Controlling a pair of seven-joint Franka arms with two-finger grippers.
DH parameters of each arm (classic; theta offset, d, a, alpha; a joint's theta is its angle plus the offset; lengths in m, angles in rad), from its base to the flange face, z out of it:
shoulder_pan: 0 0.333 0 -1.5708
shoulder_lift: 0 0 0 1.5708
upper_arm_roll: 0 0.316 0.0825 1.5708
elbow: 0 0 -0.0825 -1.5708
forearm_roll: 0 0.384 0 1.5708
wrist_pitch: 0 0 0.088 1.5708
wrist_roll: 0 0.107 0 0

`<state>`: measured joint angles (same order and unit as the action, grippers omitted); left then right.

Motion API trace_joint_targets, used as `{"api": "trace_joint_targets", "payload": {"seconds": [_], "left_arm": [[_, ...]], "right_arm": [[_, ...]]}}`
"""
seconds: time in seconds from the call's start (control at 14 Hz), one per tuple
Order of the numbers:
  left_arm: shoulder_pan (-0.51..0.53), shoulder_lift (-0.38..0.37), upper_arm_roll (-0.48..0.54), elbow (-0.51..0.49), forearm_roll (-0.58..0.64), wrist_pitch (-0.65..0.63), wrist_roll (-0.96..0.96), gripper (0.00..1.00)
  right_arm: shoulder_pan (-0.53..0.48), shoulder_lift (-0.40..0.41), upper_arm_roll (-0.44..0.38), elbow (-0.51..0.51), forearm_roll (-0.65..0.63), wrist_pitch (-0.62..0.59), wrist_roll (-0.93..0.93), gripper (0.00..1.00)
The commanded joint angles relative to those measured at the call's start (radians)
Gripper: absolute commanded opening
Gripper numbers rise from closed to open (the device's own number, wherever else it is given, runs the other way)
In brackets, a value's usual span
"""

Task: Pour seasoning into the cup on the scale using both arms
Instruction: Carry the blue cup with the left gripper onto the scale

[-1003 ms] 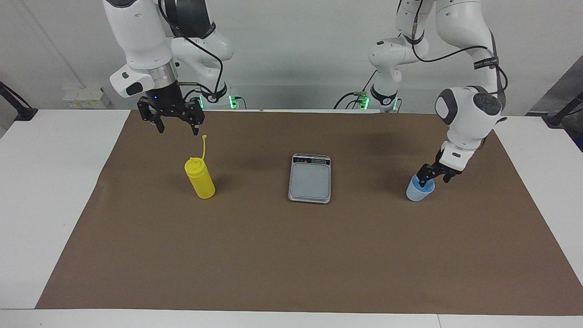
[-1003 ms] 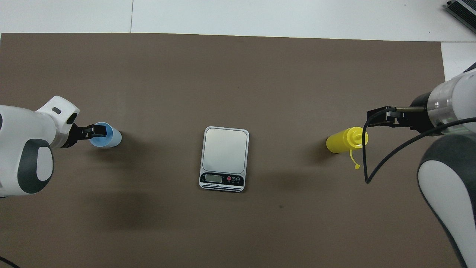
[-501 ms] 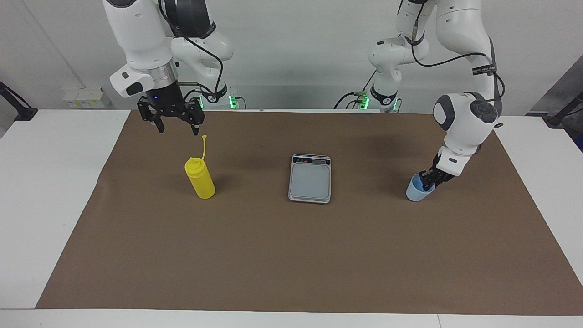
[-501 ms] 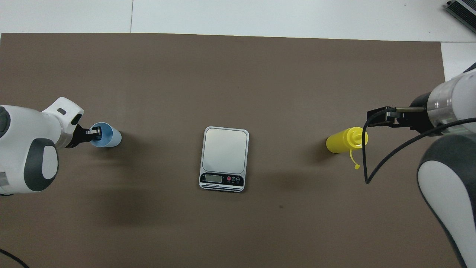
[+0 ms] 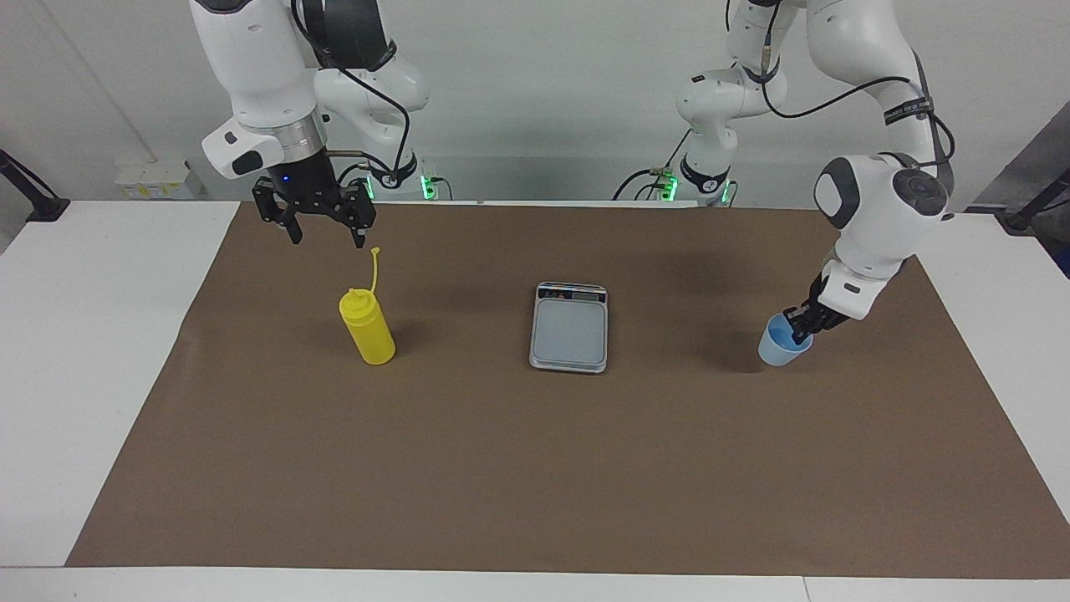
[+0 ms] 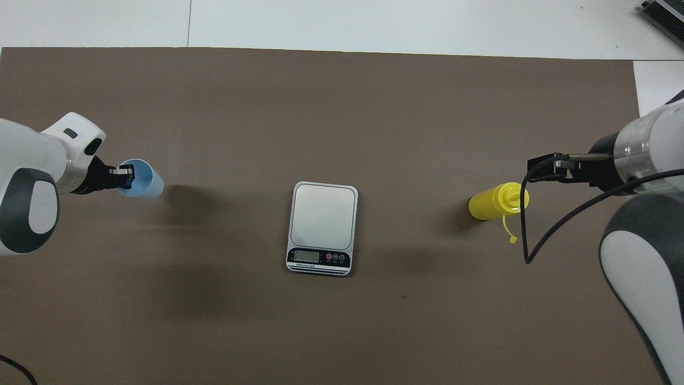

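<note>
Next, I let go of the light-blue cup with my left gripper on the middle of the silver scale's bare platform [image 6: 325, 216].
The light-blue cup [image 5: 782, 344] [image 6: 145, 185] hangs tilted just above the brown mat at the left arm's end, its shadow lying apart from it. My left gripper [image 5: 804, 323] [image 6: 124, 176] is shut on the cup's rim, one finger inside. The silver scale [image 5: 569, 328] [image 6: 324, 222] lies mid-mat with a bare platform, its display toward the robots. Toward the right arm's end, the yellow seasoning bottle [image 5: 369, 329] [image 6: 492, 202] stands upright, cap strap [image 5: 375, 269] sticking up. My right gripper [image 5: 323, 227] [image 6: 550, 164] hangs open over the mat beside the bottle, above its top, touching nothing.
A brown mat [image 5: 535, 468] covers most of the white table [image 5: 92, 351]. Small white boxes [image 5: 155, 179] sit by the wall at the right arm's end. A dark object [image 6: 665, 13] pokes in at the overhead view's top corner.
My left gripper closed on the cup's rim, then raised it slightly off the mat and shifted it toward the left arm's end. The right arm, bottle and scale stayed put.
</note>
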<state>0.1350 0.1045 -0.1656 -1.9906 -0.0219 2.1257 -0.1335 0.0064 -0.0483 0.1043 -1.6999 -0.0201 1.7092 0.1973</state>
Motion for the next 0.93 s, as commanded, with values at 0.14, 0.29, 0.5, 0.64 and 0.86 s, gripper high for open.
{"api": "trace_joint_targets", "payload": {"seconds": [0.14,0.29,0.5,0.64,0.86], "left_arm": [[-0.110,0.020,0.005,0.174,-0.027,-0.159,-0.040,0.00],[-0.197,0.023,0.006,0.185,-0.023,-0.152,-0.124,0.00],[-0.325,0.023,0.006,0.174,-0.016,-0.115,-0.257,0.00],[-0.401,0.023,0.006,0.170,-0.016,-0.089,-0.333,0.00],[-0.507,0.035,0.006,0.147,0.009,-0.041,-0.432,0.00]], "right_arm": [[-0.014,-0.022,0.003,-0.023,0.019,0.003,-0.029,1.00],[-0.014,-0.022,0.003,-0.023,0.019,0.003,-0.029,1.00],[-0.014,-0.022,0.003,-0.023,0.019,0.003,-0.029,1.00],[-0.014,-0.022,0.003,-0.023,0.019,0.003,-0.029,1.00],[-0.013,-0.024,0.003,-0.024,0.020,-0.014,-0.029,1.00]]}}
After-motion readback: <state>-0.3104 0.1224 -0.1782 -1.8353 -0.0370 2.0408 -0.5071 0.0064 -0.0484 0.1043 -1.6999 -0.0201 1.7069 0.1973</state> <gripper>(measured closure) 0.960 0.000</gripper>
